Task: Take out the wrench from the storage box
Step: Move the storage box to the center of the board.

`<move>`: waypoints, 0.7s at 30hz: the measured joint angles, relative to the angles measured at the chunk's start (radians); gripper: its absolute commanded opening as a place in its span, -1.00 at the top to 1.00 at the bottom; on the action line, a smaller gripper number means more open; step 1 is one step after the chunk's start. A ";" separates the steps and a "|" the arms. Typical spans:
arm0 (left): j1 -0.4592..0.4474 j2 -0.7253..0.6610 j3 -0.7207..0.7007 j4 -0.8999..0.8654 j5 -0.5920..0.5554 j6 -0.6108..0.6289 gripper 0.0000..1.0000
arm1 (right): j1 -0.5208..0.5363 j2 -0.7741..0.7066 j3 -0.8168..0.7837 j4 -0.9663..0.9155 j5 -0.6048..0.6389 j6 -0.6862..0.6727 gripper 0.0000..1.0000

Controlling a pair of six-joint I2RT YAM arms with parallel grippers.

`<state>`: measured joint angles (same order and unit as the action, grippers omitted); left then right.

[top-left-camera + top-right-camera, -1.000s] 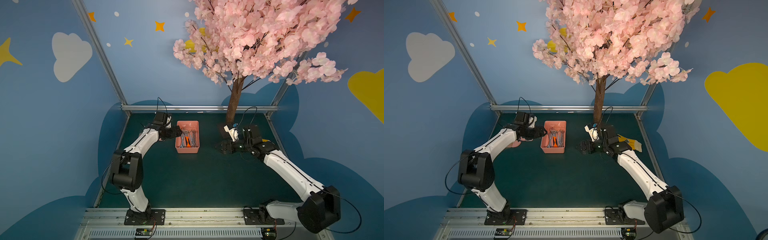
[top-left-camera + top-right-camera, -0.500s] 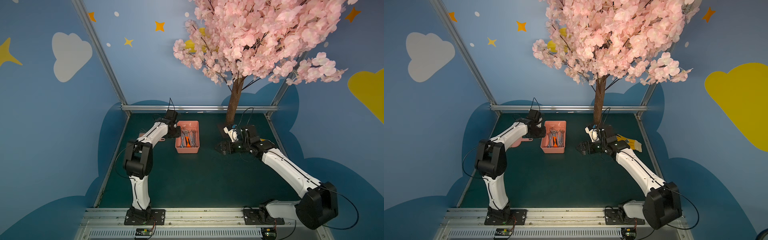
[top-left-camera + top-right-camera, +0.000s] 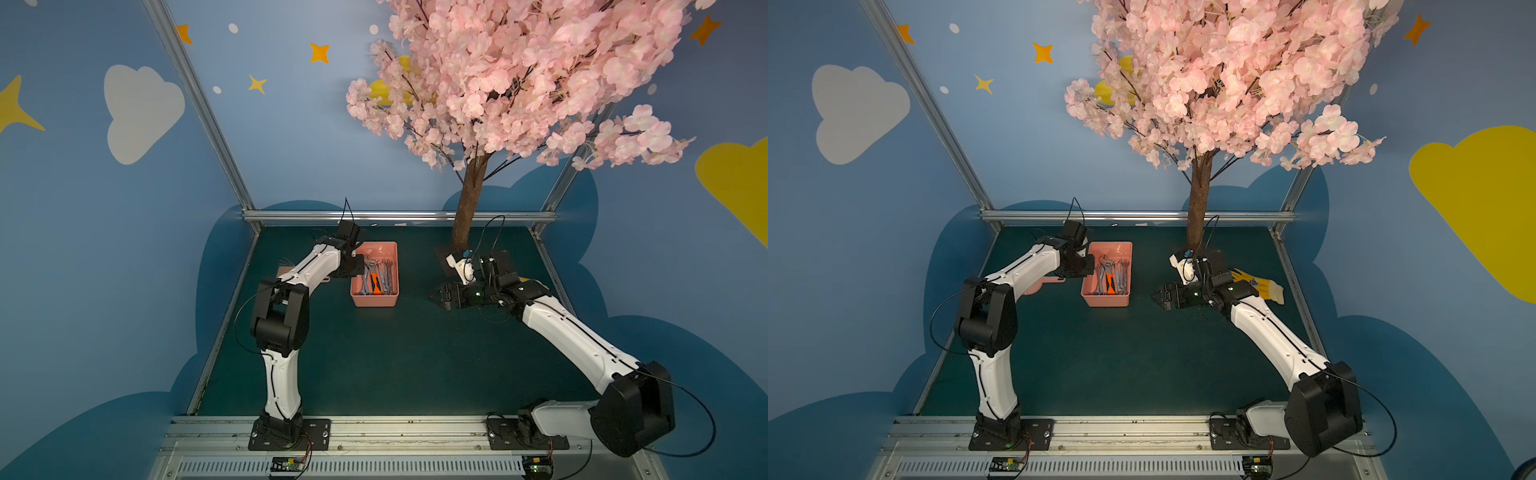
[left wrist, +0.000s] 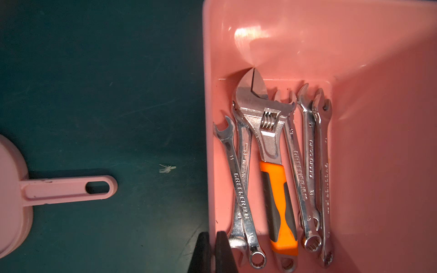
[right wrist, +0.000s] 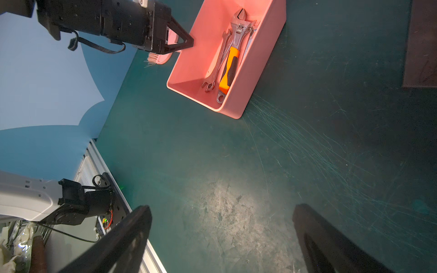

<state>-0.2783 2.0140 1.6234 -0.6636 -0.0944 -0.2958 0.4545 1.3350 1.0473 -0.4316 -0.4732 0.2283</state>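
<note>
Next, my left gripper releases the storage box on the bare green mat (image 3: pixel 409 311) beside my right gripper's fingertips.
The salmon-pink storage box (image 3: pixel 376 300) (image 3: pixel 1106 300) stands at the back middle of the green mat. In it lie an adjustable wrench (image 4: pixel 269 132) (image 5: pixel 230 66) with an orange and black handle and several chrome combination wrenches (image 4: pixel 238 179). My left gripper (image 4: pixel 212 234) (image 3: pixel 358 266) is shut on the box's left wall, one finger inside and one outside. It touches no wrench. My right gripper (image 5: pixel 222 209) (image 3: pixel 434 296) hangs open over bare mat to the right of the box, holding nothing.
A pink hand brush (image 4: pixel 66 190) (image 3: pixel 1042 282) lies on the mat just left of the box, under my left arm. The tree trunk (image 3: pixel 467 208) stands at the back right on a dark base plate (image 5: pixel 421 42). A yellow glove (image 3: pixel 1262 286) lies behind my right wrist.
My left gripper has moved right to the box's left wall and closed on it, with the elbow swinging up and inward. My right gripper has stayed open, shifting only slightly.
</note>
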 measured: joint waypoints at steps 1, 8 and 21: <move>-0.003 0.000 0.000 0.000 -0.003 0.000 0.94 | 0.000 0.002 0.000 0.000 0.000 0.000 -0.97; -0.042 -0.058 -0.079 0.014 -0.042 -0.047 0.95 | 0.000 0.005 0.000 0.000 0.011 0.000 -0.97; -0.197 -0.203 -0.227 -0.039 -0.080 -0.150 0.95 | -0.002 0.024 0.000 0.000 0.018 0.000 -0.97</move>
<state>-0.4751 1.8111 1.3960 -0.7021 -0.1741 -0.4454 0.4530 1.3590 1.0477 -0.4313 -0.4549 0.2279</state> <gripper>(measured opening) 0.051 0.984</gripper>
